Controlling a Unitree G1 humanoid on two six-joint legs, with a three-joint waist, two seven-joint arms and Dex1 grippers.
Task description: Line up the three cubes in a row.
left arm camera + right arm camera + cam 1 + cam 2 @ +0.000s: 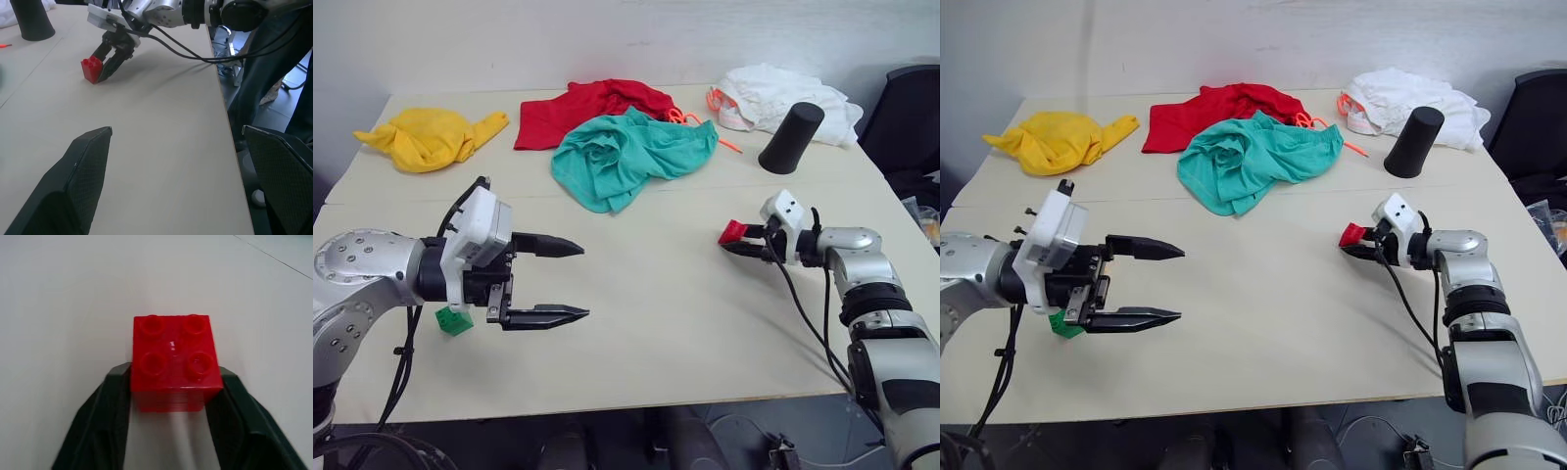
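My right gripper will set the red cube down on the bare table (683, 332) near the front edge, across from the green cube.
A red studded cube (173, 357) is low on the table on the right, with my right gripper (732, 241) shut on it, one black finger (115, 396) pressed to each side. From the left wrist view the same red cube (91, 68) looks to be resting on the table top. A green cube (453, 320) lies near the table's front left, partly hidden behind my left hand. My left gripper (584, 282) hovers above the table beside it, pointing right, open, with nothing between its fingers (88, 161).
A black cup (791, 138) stands upside down at the back right, near a white cloth (783, 93). Teal (626, 152), red (587, 108) and yellow (431, 137) cloths lie along the back. The table's right edge (222, 98) runs close to my right arm.
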